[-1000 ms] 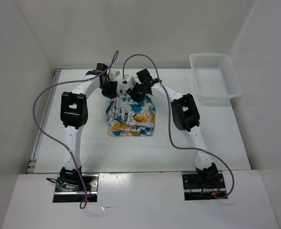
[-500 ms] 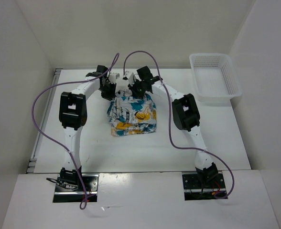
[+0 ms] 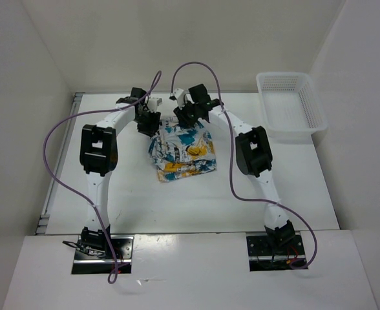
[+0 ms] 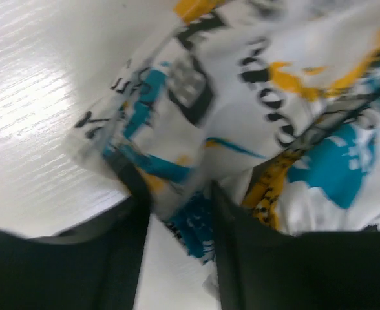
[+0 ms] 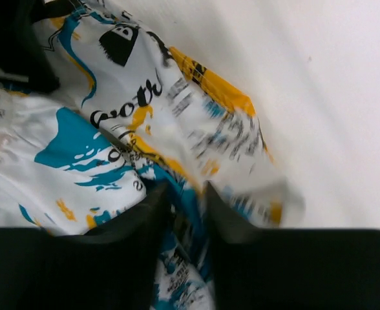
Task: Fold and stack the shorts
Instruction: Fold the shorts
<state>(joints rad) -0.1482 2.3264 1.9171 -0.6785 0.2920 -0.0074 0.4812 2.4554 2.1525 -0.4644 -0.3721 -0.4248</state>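
The near edge of the shorts is slanted, so my left gripper needs to take the gathered waistband (image 4: 271,197) and keep it still while my right gripper pulls the opposite side straight.
The shorts (image 3: 183,152) lie as a folded, slightly skewed bundle in the middle of the table, white with teal, yellow-orange and black print. My left gripper (image 3: 150,123) sits at the bundle's far left corner. In the left wrist view its jaws (image 4: 177,200) stand partly open, with a teal edge of the shorts (image 4: 254,97) lying between the fingers and bare table below. My right gripper (image 3: 185,119) hangs over the far edge. In the right wrist view its jaws (image 5: 187,194) stand a little apart, with loose, blurred folds of the shorts (image 5: 112,129) between them.
A white plastic mesh basket (image 3: 316,106) stands at the back right of the table. White walls close in the table on the left, back and right. Purple cables arch over both arms.
The shorts bundle has shifted right and turned slightly. Both grippers closed half a second ago and have since spread apart. The right gripper moved a little right and back.
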